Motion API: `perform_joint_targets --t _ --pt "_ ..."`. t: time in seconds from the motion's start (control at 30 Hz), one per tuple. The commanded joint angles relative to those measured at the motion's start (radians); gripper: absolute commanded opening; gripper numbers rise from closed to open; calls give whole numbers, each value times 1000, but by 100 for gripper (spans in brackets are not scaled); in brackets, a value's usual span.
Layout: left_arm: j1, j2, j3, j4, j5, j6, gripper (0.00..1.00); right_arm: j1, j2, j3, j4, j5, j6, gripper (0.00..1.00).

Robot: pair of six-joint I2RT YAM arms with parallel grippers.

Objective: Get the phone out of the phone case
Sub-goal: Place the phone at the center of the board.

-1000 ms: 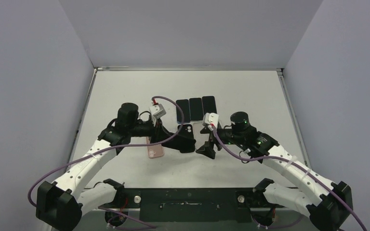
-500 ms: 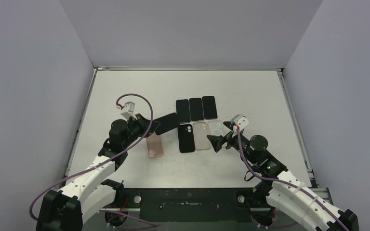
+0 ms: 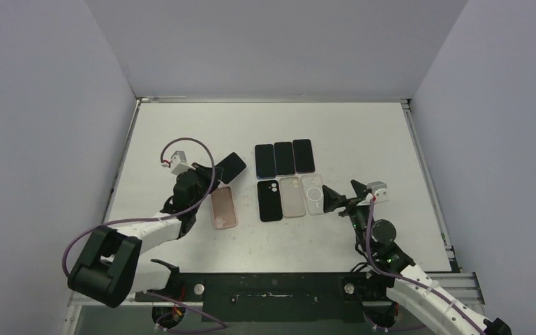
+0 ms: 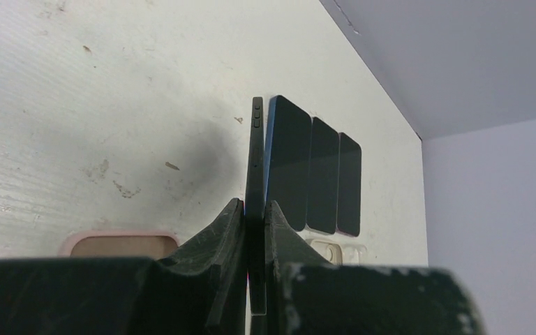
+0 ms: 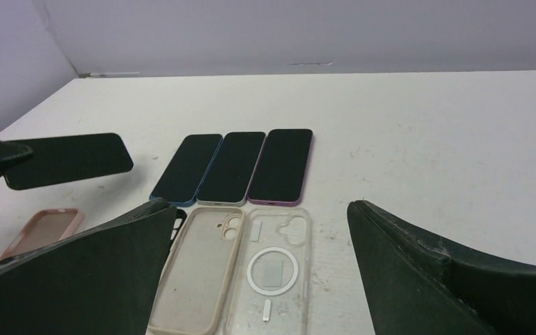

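Next, my left gripper releases the black phone so that it rests against the end of the phone row (image 3: 245, 165) (image 4: 243, 174) that is nearest to the pink case.
My left gripper (image 3: 206, 176) is shut on a black phone (image 3: 229, 167), holding it above the table left of the phone row; in the left wrist view the phone (image 4: 255, 160) stands edge-on between the jaws, and it shows in the right wrist view (image 5: 70, 160). An empty pink case (image 3: 224, 208) lies below it. Three phones (image 3: 284, 158) lie side by side. Below them lie a black case (image 3: 269, 200), a beige case (image 3: 292, 196) and a clear case (image 3: 313, 193). My right gripper (image 3: 332, 199) is open and empty, right of the clear case (image 5: 272, 269).
The white table (image 3: 363, 139) is ringed by grey walls with a raised rim (image 3: 410, 112) at the back and sides. Purple cables loop off both arms.
Both arms have moved apart. The left gripper carried the black phone left and away from the black case. The right gripper let go and drew back to the right, open.
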Motion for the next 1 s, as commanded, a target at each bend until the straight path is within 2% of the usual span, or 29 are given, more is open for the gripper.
perform_joint_targets --t 0.0,0.3,0.57,0.73,0.97 --pt "-26 87 55 232 -126 -63 0 -8 -40 -36 112 129 6 100" --pt "-57 268 129 286 -180 -55 0 -8 -52 -58 119 181 6 100" --pt "-84 364 78 353 -206 -126 0 -8 -39 -62 126 194 6 100" --pt "-100 375 46 368 -234 -150 5 -7 -23 -57 126 190 6 100" --pt "-116 357 1 358 -268 -161 25 -8 -21 -53 118 191 6 100"
